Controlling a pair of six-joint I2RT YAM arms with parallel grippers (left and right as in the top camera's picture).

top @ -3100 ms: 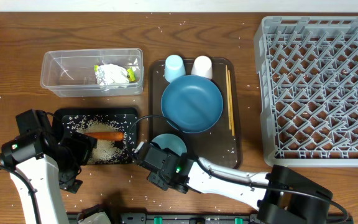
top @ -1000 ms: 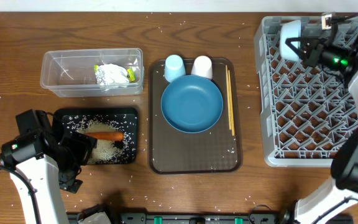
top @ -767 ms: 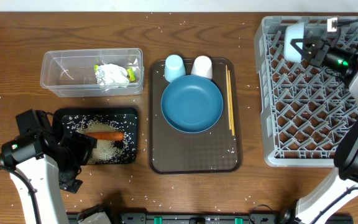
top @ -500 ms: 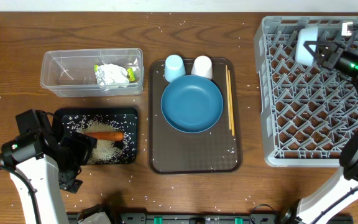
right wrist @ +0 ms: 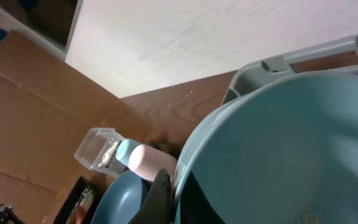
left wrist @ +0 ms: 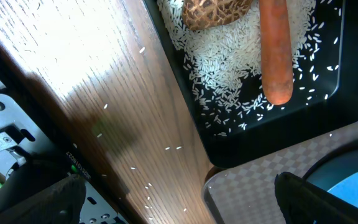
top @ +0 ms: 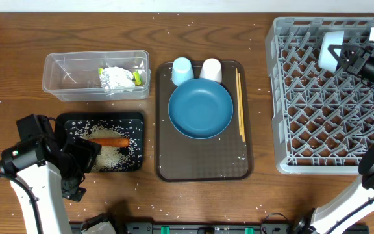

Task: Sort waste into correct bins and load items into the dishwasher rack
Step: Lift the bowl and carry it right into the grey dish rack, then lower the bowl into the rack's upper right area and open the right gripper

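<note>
My right gripper will set the light-blue bowl, now tilted above the rack's back, free on the pegs midway across the grey dishwasher rack's back half (top: pixel 334 77).
My right gripper (top: pixel 347 56) is shut on the rim of the light-blue bowl (top: pixel 332 50) and holds it tilted above the back of the grey dishwasher rack (top: pixel 330 140). In the right wrist view the bowl (right wrist: pixel 291 137) fills the lower right of the frame, with my fingers (right wrist: pixel 173 194) pinching its rim. My left gripper (top: pixel 82 158) is open and empty over the black tray (top: pixel 67 121), which holds the carrot (top: pixel 109 141), rice and a brown lump (left wrist: pixel 213 9). The wrapper (top: pixel 117 78) lies in the clear tub (top: pixel 57 68). The dark-blue plate (top: pixel 200 109), light-blue cup (top: pixel 182 69), white cup (top: pixel 211 69) and chopsticks (top: pixel 240 104) sit on the brown serving tray.
The brown serving tray (top: pixel 203 166) lies mid-table between the bins and the rack. Rice grains are scattered over the wooden table (top: pixel 206 19). The left wrist view shows the table's front edge (left wrist: pixel 73 155) beside the black tray.
My right gripper has carried the light-blue bowl from the front of the serving tray to the rack and keeps moving right along its back. The left arm has not moved.
</note>
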